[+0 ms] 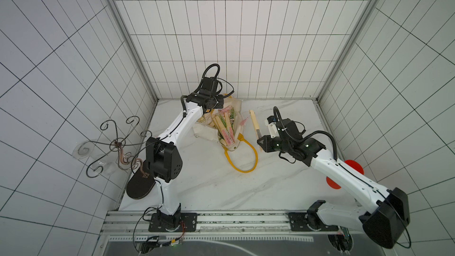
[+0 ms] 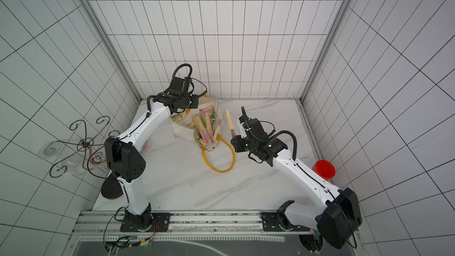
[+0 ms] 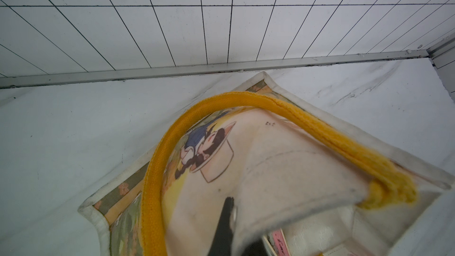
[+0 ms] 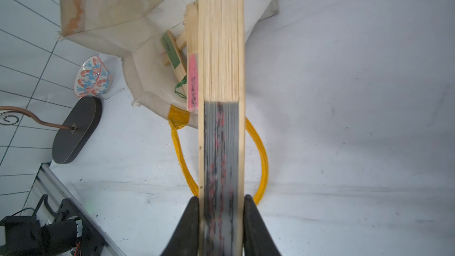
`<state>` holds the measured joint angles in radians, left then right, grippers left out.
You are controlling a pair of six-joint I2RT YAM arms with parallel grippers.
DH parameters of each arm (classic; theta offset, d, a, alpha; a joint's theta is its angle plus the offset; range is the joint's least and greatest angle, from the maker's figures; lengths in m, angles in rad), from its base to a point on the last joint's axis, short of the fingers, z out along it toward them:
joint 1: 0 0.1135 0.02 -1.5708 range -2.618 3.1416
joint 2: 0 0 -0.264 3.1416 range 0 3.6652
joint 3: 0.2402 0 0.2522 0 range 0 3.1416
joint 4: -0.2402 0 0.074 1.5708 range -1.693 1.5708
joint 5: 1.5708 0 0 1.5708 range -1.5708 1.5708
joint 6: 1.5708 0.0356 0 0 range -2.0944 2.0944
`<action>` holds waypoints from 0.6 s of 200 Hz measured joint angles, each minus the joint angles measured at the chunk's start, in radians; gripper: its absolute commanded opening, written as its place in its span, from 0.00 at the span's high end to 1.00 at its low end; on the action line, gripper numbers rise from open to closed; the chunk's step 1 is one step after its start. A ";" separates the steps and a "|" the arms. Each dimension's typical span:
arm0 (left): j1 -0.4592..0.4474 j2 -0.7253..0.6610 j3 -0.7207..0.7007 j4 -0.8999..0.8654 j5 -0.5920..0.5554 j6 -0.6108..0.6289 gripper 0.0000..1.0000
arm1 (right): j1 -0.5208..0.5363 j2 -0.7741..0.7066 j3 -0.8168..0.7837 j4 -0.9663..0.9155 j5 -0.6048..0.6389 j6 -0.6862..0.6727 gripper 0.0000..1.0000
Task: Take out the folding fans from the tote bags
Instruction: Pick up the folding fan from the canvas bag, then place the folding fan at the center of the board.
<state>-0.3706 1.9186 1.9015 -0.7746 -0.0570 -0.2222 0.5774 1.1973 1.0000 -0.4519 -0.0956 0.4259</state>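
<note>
The robot's right gripper should release the folding fan toward the back of the bare table (image 1: 289, 123), between the tote bag and the side wall.
The cream tote bag (image 1: 203, 131) (image 2: 181, 129) lies at the back of the table with its mouth held up and open. Several folding fans (image 1: 226, 128) (image 2: 206, 125) are piled inside it. My left gripper (image 3: 230, 205) is shut on the raised fabric rim of the tote bag (image 3: 283, 168), beside one yellow handle (image 3: 157, 168). My right gripper (image 4: 221, 199) (image 1: 260, 141) is shut on a folding fan (image 4: 221, 45) (image 1: 254, 123) with black-inked folds, held just right of the bag and pointing to the back wall. The other handle (image 1: 243, 162) lies looped on the table.
A curly wire stand on a dark oval base (image 1: 140, 185) (image 4: 76, 131) stands at the left edge, with a patterned bowl (image 4: 92, 77) near it. A red cup (image 2: 323, 169) sits at the right edge behind my right arm. Walls close in the back and sides.
</note>
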 measured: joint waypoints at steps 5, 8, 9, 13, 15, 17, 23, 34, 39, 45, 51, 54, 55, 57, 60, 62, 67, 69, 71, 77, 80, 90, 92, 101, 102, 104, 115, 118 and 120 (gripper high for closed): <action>0.000 0.000 0.000 0.000 0.001 -0.002 1.00 | -0.016 -0.010 -0.005 -0.008 0.002 0.000 0.89; 0.000 0.000 0.000 0.000 0.001 -0.003 1.00 | -0.026 -0.015 -0.007 -0.013 0.002 0.000 0.89; 0.000 0.000 0.000 0.000 0.001 -0.003 1.00 | -0.028 -0.016 -0.008 -0.013 0.002 -0.001 0.89; 0.000 0.000 0.000 0.000 0.002 -0.004 1.00 | -0.045 -0.024 -0.011 -0.018 0.003 -0.002 0.89; 0.000 0.000 0.000 0.000 0.002 -0.004 1.00 | -0.052 -0.027 -0.013 -0.021 0.003 -0.003 0.89; 0.000 0.000 0.000 0.000 0.002 -0.005 1.00 | -0.058 -0.029 -0.014 -0.022 0.003 -0.003 0.89; 0.000 0.000 0.000 0.000 0.002 -0.006 1.00 | -0.084 -0.039 -0.016 -0.029 0.005 -0.006 0.89; 0.000 0.000 0.000 0.000 0.004 -0.006 1.00 | -0.129 -0.048 -0.016 -0.037 0.009 -0.014 0.88; 0.000 0.000 0.000 0.000 0.006 -0.006 1.00 | -0.147 -0.049 -0.016 -0.037 0.011 -0.019 0.88; 0.000 0.000 0.000 0.000 0.006 -0.006 1.00 | -0.170 -0.048 -0.016 -0.037 0.015 -0.025 0.88; 0.000 0.000 0.000 0.000 0.008 -0.006 1.00 | -0.191 -0.044 -0.016 -0.038 0.019 -0.032 0.88; 0.000 0.000 0.000 0.000 0.009 -0.006 1.00 | -0.202 -0.039 -0.016 -0.038 0.024 -0.035 0.88; 0.000 0.000 0.000 0.000 0.010 -0.006 1.00 | -0.207 -0.037 -0.016 -0.038 0.024 -0.037 0.88; 0.000 0.000 0.000 0.000 0.010 -0.006 1.00 | -0.212 -0.035 -0.016 -0.038 0.026 -0.038 0.88; 0.000 0.000 -0.001 0.000 0.011 -0.006 1.00 | -0.220 -0.029 -0.016 -0.038 0.031 -0.042 0.88; 0.000 0.000 -0.001 0.001 0.012 -0.006 1.00 | -0.229 -0.023 -0.016 -0.038 0.035 -0.047 0.88; 0.000 -0.001 -0.002 0.002 0.015 -0.006 1.00 | -0.242 -0.010 -0.016 -0.037 0.040 -0.053 0.88; 0.000 -0.001 -0.003 0.002 0.016 -0.006 1.00 | -0.248 -0.003 -0.016 -0.037 0.042 -0.056 0.88; 0.000 -0.001 -0.004 0.003 0.017 -0.006 1.00 | -0.254 0.003 -0.016 -0.037 0.045 -0.058 0.88; 0.000 -0.002 -0.007 0.006 0.022 -0.006 1.00 | -0.271 0.029 -0.015 -0.035 0.058 -0.069 0.88; 0.000 -0.003 -0.009 0.008 0.024 -0.006 1.00 | -0.278 0.043 -0.014 -0.034 0.063 -0.073 0.88; 0.000 -0.008 -0.022 0.016 0.032 -0.007 1.00 | -0.301 0.091 -0.014 -0.026 0.077 -0.088 0.88; 0.000 -0.010 -0.025 0.016 0.034 -0.007 1.00 | -0.306 0.103 -0.014 -0.024 0.080 -0.092 0.88; 0.000 -0.018 -0.038 0.022 0.041 -0.007 1.00 | -0.325 0.147 -0.014 -0.012 0.087 -0.102 0.88; 0.000 -0.018 -0.039 0.023 0.041 -0.007 1.00 | -0.327 0.154 -0.013 -0.011 0.088 -0.103 0.88; 0.000 -0.020 -0.042 0.024 0.042 -0.007 1.00 | -0.332 0.164 -0.013 -0.008 0.089 -0.106 0.88; 0.000 -0.027 -0.053 0.031 0.051 -0.007 1.00 | -0.357 0.221 -0.011 0.009 0.096 -0.118 0.88; 0.000 -0.027 -0.055 0.033 0.052 -0.007 1.00 | -0.363 0.234 -0.010 0.012 0.097 -0.121 0.88; 0.000 -0.029 -0.056 0.034 0.053 -0.007 1.00 | -0.367 0.246 -0.008 0.016 0.101 -0.124 0.88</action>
<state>-0.3702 1.8900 1.8450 -0.7410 -0.0040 -0.2295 0.2100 1.4437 0.9920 -0.4362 0.0051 0.3019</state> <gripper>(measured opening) 0.048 0.260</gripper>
